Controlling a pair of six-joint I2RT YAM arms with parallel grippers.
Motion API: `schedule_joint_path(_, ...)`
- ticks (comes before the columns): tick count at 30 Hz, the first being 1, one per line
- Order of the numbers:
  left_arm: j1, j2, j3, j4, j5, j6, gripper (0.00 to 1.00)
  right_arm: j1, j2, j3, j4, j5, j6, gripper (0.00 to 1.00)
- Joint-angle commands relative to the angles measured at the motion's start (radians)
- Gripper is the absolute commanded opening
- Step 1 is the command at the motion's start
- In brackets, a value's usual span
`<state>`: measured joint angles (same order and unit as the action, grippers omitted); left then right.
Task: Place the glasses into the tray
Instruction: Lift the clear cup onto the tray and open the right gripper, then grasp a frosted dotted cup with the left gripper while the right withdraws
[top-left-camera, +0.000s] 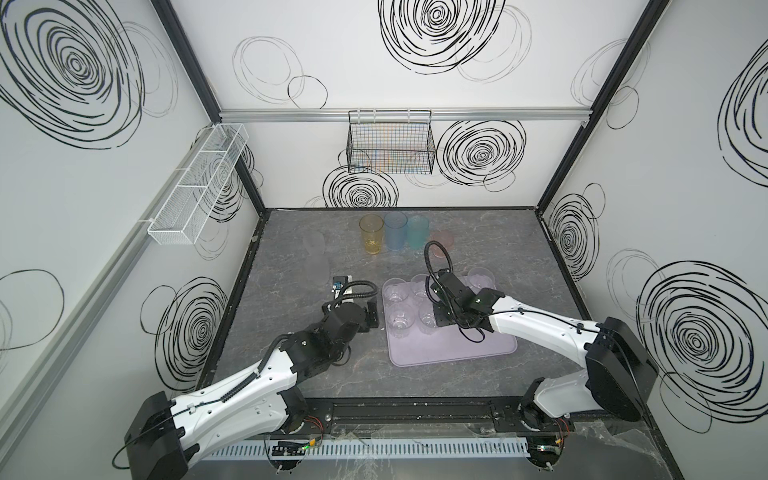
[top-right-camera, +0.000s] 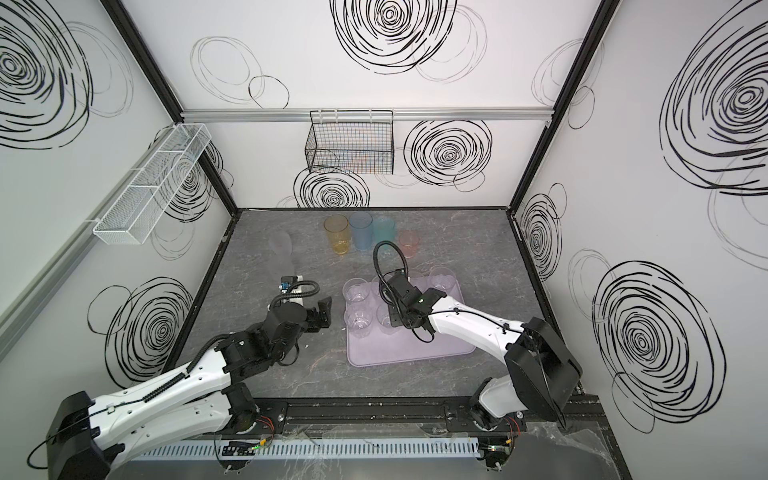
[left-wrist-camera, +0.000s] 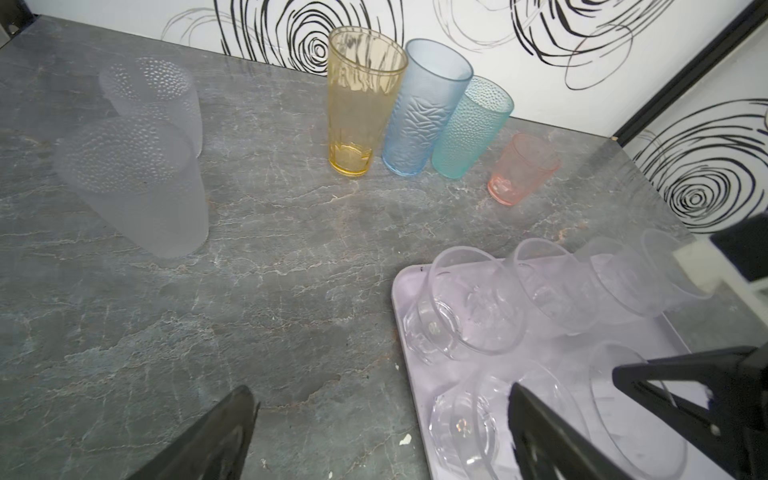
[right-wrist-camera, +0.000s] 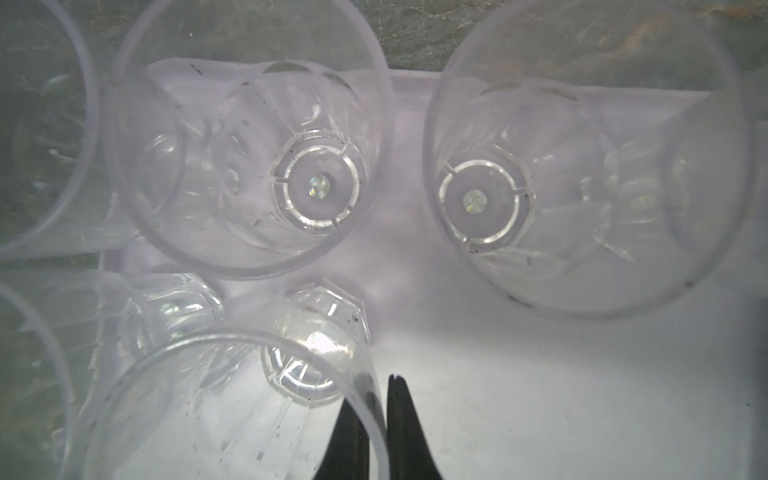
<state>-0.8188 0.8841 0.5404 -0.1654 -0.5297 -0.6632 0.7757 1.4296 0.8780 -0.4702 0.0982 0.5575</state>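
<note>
I should next move my left gripper to the nearer frosted glass and close on that glass's rim (top-left-camera: 328, 260) (left-wrist-camera: 191, 152), on the side toward the amber glass.
The pale lilac tray (top-left-camera: 457, 349) (top-right-camera: 415, 349) lies right of centre with several clear glasses upright in it, such as the one at its far left corner (top-left-camera: 394, 291). My right gripper (right-wrist-camera: 374, 399) is shut on the rim wall of a clear glass (right-wrist-camera: 232, 407) (top-left-camera: 428, 318) over the tray, one finger inside and one outside. My left gripper (left-wrist-camera: 380, 399) (top-left-camera: 368, 316) hangs open and empty beside the tray's left edge. Amber (top-left-camera: 371, 235), blue (top-left-camera: 395, 230), teal (top-left-camera: 417, 232) and pink (top-left-camera: 441, 241) glasses stand in a row at the back. Two frosted glasses (top-left-camera: 313, 245) (top-left-camera: 316, 266) stand at the back left.
A black wire basket (top-left-camera: 390, 145) hangs on the back wall and a white mesh basket (top-left-camera: 199, 183) on the left wall. The near edge of the tray (right-wrist-camera: 540, 395) is bare. Grey marble tabletop (left-wrist-camera: 291, 291) lies between the frosted glasses and the tray.
</note>
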Motion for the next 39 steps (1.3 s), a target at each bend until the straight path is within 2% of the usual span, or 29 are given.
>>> schedule_joint_path(1, 0.031, -0.022, -0.008, -0.001, 0.03, -0.021, 0.97, -0.004, 0.005, 0.013, 0.003, 0.021, 0.01, 0.06)
schedule_joint_path(7, 0.064, -0.004, 0.019, -0.055, 0.022, -0.012, 0.97, -0.004, 0.046, 0.021, -0.015, 0.021, -0.002, 0.11)
schedule_joint_path(11, 0.066, 0.008, 0.034, -0.085, 0.006, -0.007, 0.97, -0.003, 0.037, 0.026, -0.012, 0.016, -0.005, 0.2)
schedule_joint_path(16, 0.067, -0.008, 0.025, -0.08, 0.007, -0.006, 0.97, -0.001, 0.036, 0.046, -0.028, 0.031, -0.006, 0.23)
schedule_joint_path(22, 0.096, 0.008, 0.077, -0.164, -0.05, 0.069, 0.97, 0.002, -0.017, 0.085, -0.072, 0.032, -0.017, 0.48)
schedule_joint_path(25, 0.142, 0.013, 0.125, -0.216, -0.096, 0.119, 0.99, 0.002, -0.06, 0.126, -0.104, 0.007, -0.025, 0.52)
schedule_joint_path(27, 0.182, 0.003, 0.144, -0.22, -0.117, 0.144, 0.96, 0.002, -0.086, 0.15, -0.112, -0.01, -0.029, 0.54)
schedule_joint_path(29, 0.257, -0.019, 0.154, -0.204, -0.069, 0.167, 0.96, 0.002, -0.108, 0.163, -0.107, -0.021, -0.037, 0.54)
schedule_joint_path(31, 0.347, -0.047, 0.155, -0.151, 0.074, 0.229, 0.96, 0.002, -0.124, 0.158, -0.079, -0.041, -0.044, 0.55)
schedule_joint_path(33, 0.419, -0.07, 0.158, -0.108, 0.16, 0.259, 0.99, 0.0, -0.139, 0.144, -0.037, -0.053, -0.06, 0.55)
schedule_joint_path(39, 0.554, 0.047, 0.256, -0.087, 0.225, 0.317, 0.98, -0.014, -0.124, 0.155, 0.026, -0.03, -0.091, 0.55)
